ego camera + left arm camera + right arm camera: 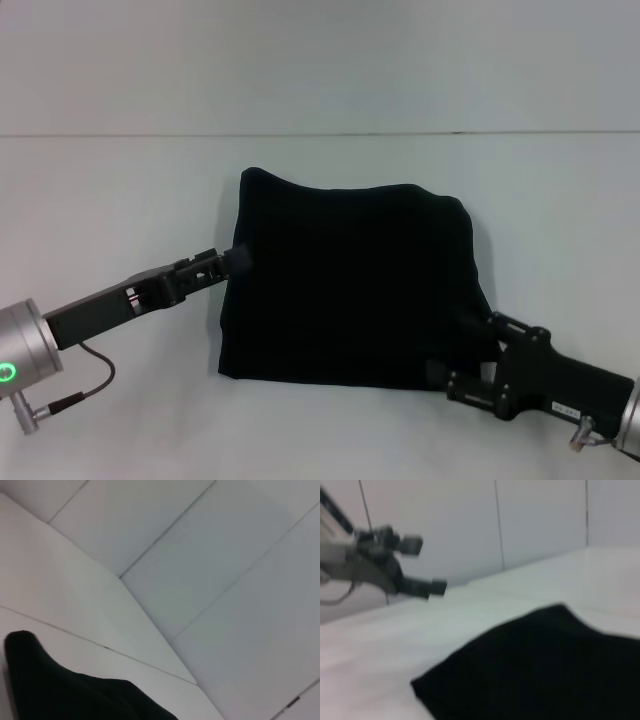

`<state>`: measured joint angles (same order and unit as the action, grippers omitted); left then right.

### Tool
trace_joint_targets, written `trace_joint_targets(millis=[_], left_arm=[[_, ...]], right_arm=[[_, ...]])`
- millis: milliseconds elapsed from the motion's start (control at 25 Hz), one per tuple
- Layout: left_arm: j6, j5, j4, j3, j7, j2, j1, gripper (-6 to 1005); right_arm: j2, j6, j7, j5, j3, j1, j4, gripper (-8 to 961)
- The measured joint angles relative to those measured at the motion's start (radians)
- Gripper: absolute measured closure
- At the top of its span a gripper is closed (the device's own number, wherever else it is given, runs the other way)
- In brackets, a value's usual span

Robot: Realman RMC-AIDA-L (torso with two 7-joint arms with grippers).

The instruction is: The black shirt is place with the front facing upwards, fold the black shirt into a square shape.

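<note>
My left gripper will tilt down from where it hovers, open and tilted up, over the black shirt's side edge and pinch that edge (243,266) before I draw the shirt over.
The black shirt (350,290) lies folded into a rough square in the middle of the white table (120,190), with no print showing. It also fills a corner of the left wrist view as the black shirt (60,695) and much of the right wrist view as the black shirt (545,670). My left gripper (236,260) is at the middle of the shirt's left edge. The right wrist view shows this left gripper (427,565) open and holding nothing, just off the cloth. My right gripper (445,378) rests at the shirt's front right corner.
The white table top (380,645) stretches bare on all sides of the shirt. A pale wall (320,60) rises behind the table's far edge. A thin cable (95,375) hangs from my left wrist.
</note>
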<state>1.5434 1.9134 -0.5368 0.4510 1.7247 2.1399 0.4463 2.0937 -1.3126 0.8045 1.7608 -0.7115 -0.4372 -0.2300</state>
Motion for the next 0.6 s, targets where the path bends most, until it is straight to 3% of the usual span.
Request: trace_joint_targets(millis=[200, 440, 600], left_arm=[[-0.069, 0.009, -0.006, 0.000, 0.090, -0.004, 0.006, 48], [-0.077, 0.079, -0.054, 0.002, 0.270, -0.041, 0.011, 49], [-0.014, 0.103, -0.108, 0.004, 0.165, -0.042, 0.007, 50]], right_arm=[[0.000, -0.068, -0.067, -0.015, 0.043, 0.013, 0.000, 118], [0.000, -0.102, -0.120, -0.014, 0.042, 0.039, -0.001, 118], [0.000, -0.124, -0.121, -0.019, 0.086, 0.049, -0.001, 118]])
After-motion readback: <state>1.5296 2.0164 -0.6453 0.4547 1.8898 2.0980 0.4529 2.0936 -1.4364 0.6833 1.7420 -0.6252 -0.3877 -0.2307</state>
